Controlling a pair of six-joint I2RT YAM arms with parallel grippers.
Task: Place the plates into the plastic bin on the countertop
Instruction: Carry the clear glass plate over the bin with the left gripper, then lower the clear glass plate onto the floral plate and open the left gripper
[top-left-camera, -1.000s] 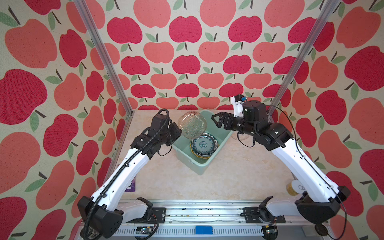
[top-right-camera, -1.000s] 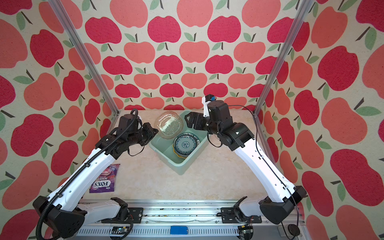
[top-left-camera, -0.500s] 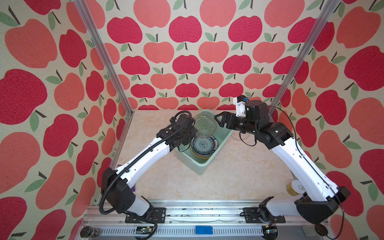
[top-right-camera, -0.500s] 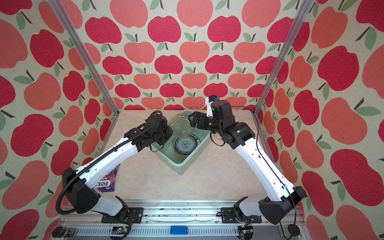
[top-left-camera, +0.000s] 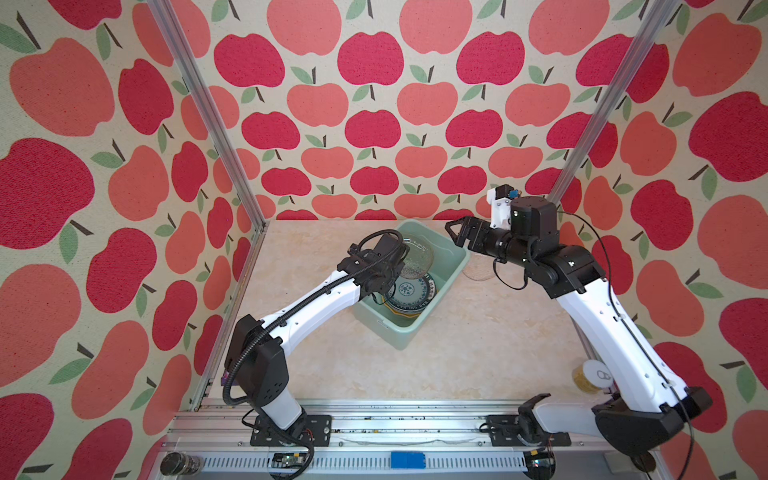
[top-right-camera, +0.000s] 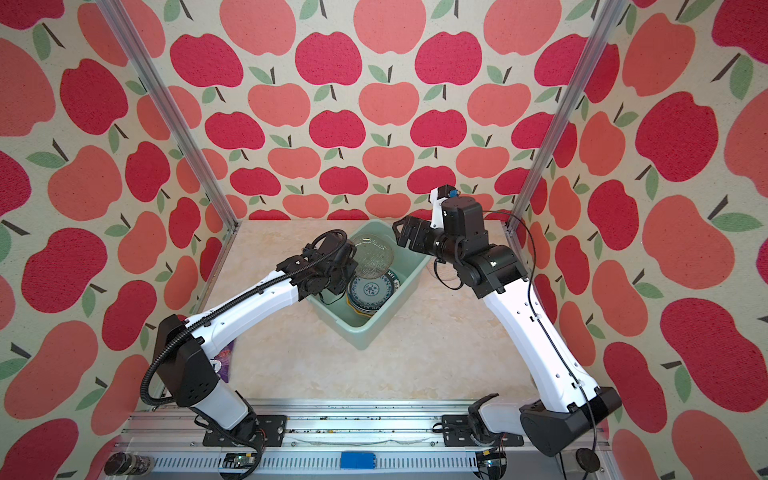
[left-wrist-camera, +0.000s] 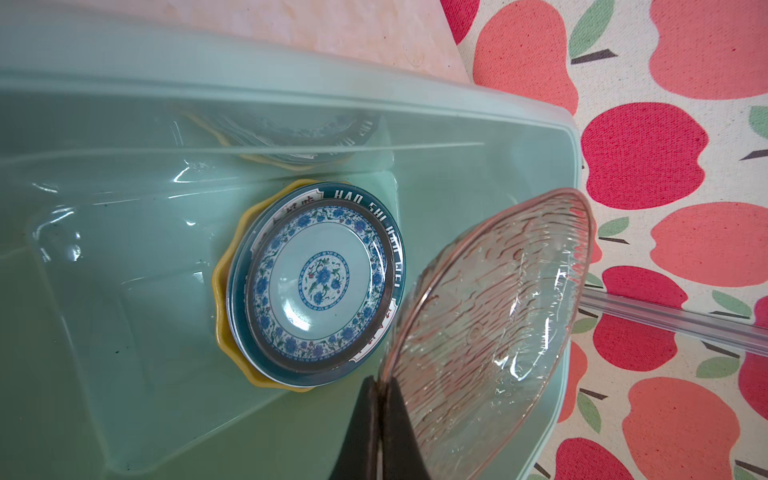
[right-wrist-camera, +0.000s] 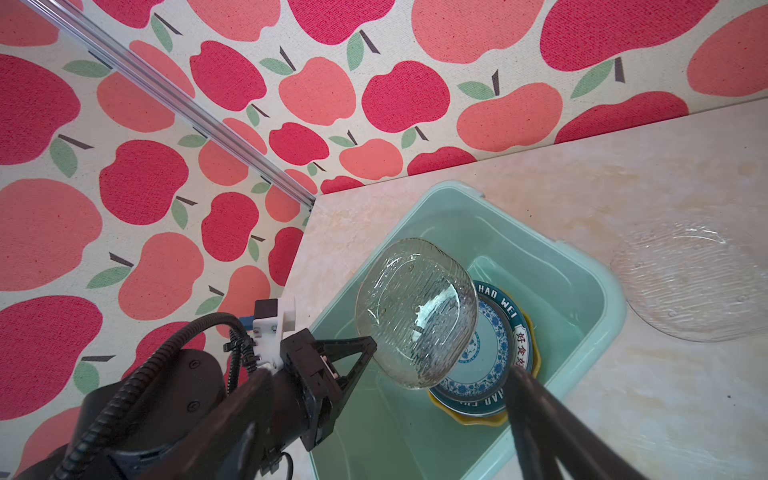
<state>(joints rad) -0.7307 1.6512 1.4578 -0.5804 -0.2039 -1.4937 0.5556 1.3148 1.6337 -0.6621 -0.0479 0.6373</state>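
Note:
My left gripper should set the clear glass plate down on top of the blue-patterned plate (top-left-camera: 413, 291) (left-wrist-camera: 326, 282) in the mint-green bin and let go of it.
A clear glass plate (top-left-camera: 415, 259) (top-right-camera: 374, 255) (left-wrist-camera: 498, 324) (right-wrist-camera: 415, 311) hangs tilted over the mint-green plastic bin (top-left-camera: 395, 332) (top-right-camera: 365, 336) (left-wrist-camera: 124, 374) (right-wrist-camera: 598, 299). My left gripper (top-left-camera: 397, 266) (left-wrist-camera: 381, 380) is shut on its rim. In the bin lies a stack of plates (top-left-camera: 411, 293) (top-right-camera: 372, 291) (left-wrist-camera: 320, 278) (right-wrist-camera: 494, 353): a blue-patterned one on a dark lettered rim, on a yellow scalloped one. My right gripper (top-left-camera: 453, 228) (top-right-camera: 399, 230) (right-wrist-camera: 388, 372) stands open and holds nothing above the bin's far right corner. Another clear glass plate (right-wrist-camera: 690, 282) (top-left-camera: 478, 272) rests on the countertop (top-left-camera: 457, 353) right of the bin.
A purple candy bag (top-right-camera: 224, 361) lies at the front left, partly under my left arm. A yellowish jar with a white lid (top-left-camera: 590, 376) stands at the front right beside my right arm. Aluminium rails (top-left-camera: 374, 415) edge the front, and apple-print walls close the other sides.
My left arm has swung right with the clear glass plate, from left of the bin to over it, and lowered it. The right gripper has drawn back slightly and stays open.

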